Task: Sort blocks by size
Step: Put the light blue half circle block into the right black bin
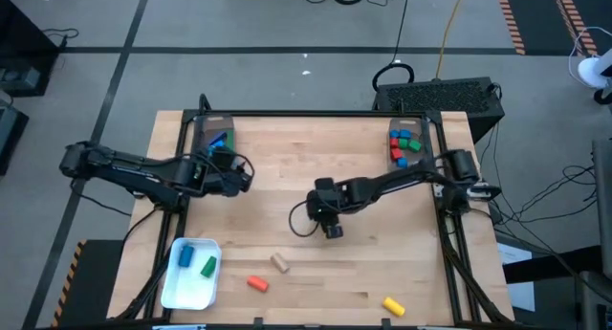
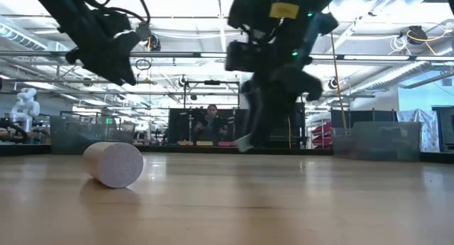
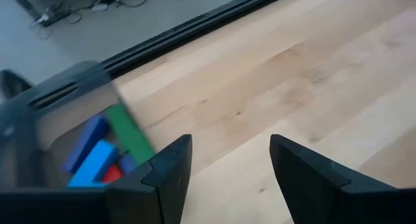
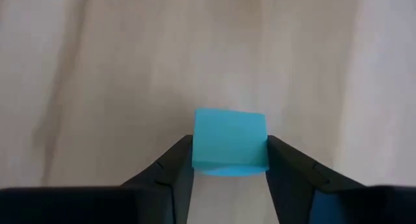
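I will release the light blue block, now held over the table's middle, between the nearer red block and the green blocks (image 1: pixel 407 155) in the clear bin with my right gripper.
My right gripper (image 4: pixel 231 160) hangs over the middle of the table (image 1: pixel 332 231), shut on a small light blue block (image 4: pixel 230 141). The low view shows that block (image 2: pixel 244 142) under the dark fingers. My left gripper (image 3: pixel 231 159) stands open with nothing between its fingers, beside the far-left clear bin (image 1: pixel 215 139), which holds long blue and green blocks (image 3: pixel 104 149). On the near part of the table lie a tan cylinder (image 1: pixel 279 263) on its side, an orange block (image 1: pixel 256 283) and a yellow block (image 1: pixel 393 305). My right gripper pinches the light blue block by two opposite sides (image 4: pixel 197 146) between its two fingers. The fingers slant steeply down from above. The block sits level between them, lifted clear of the wood.
A white tray (image 1: pixel 172 287) at the near left holds a blue and a green block. A clear bin (image 1: pixel 404 145) at the far right holds several small red, green and blue blocks. Bare wood lies between the two arms. A black frame runs along the table's far edge and both side edges.
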